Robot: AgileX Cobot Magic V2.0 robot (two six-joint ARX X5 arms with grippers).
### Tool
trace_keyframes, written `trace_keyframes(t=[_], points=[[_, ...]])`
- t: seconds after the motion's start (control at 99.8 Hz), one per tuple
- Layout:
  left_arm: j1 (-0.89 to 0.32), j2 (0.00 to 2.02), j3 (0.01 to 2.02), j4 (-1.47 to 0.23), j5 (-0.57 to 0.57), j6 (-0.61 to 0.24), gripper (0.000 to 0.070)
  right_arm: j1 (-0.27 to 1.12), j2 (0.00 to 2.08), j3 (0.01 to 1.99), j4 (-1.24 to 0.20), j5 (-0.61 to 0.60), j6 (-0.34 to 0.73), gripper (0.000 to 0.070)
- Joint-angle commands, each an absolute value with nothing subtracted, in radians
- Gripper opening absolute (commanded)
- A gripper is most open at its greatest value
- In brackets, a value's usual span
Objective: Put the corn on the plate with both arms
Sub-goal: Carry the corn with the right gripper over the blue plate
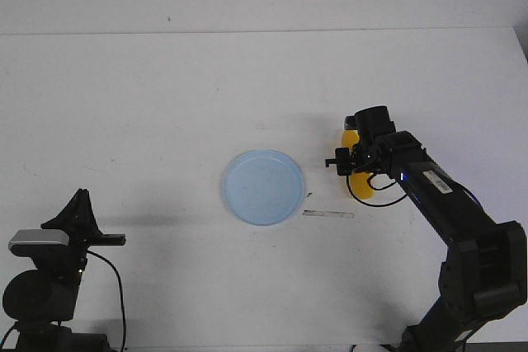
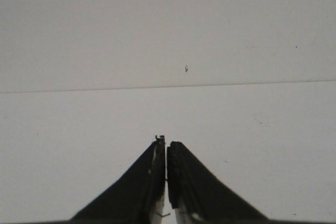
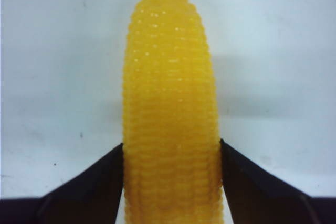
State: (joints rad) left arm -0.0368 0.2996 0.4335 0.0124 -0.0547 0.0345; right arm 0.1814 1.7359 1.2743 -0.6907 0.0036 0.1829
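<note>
The yellow corn will go down across the middle of the pale blue plate [image 1: 263, 190] from my right gripper.
The bright yellow corn [image 3: 170, 114] lies lengthwise between my right gripper's [image 3: 171, 148] two black fingers, which press on both its sides; its tapered end points away from the wrist. In the front view the corn [image 1: 360, 190] is just right of the pale blue plate [image 1: 262, 187], mostly hidden under my right gripper [image 1: 356, 162]. The plate has nothing on it. My left gripper [image 2: 166, 148] is shut and empty over bare white table. In the front view it [image 1: 80, 197] sits at the near left, far from the plate.
A thin grey strip [image 1: 327, 214] lies on the table just right of the plate's near side. The table's far edge [image 1: 264, 32] meets a white wall. My right arm [image 1: 462, 228] reaches in from the near right corner.
</note>
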Motion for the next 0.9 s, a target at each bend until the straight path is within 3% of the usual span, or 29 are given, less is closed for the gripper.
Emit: trace_keyframes(t=[0.0,0.281,0.601,0.892], points=[[-0.036,0.299,0.436,0.024,-0.056,0.037,0.0001,0.185,1.763,1.288,-0.690,0.002,0.175,0.0302],[-0.036,0.299,0.436,0.024,-0.056,0.037,0.0001,0.185,1.724,1.306,-0.688,-0.058,0.182,0.0302],[-0.036,0.299,0.436,0.024,-0.056,0.037,0.0001,0.265,1.694,1.323,-0.624,-0.526,0.189,0.0302],[-0.036,0.299,0.436,0.024,-0.056,0.037,0.0001,0.393,1.720,1.323,-0.571,-0.549,0.221,0.0302]])
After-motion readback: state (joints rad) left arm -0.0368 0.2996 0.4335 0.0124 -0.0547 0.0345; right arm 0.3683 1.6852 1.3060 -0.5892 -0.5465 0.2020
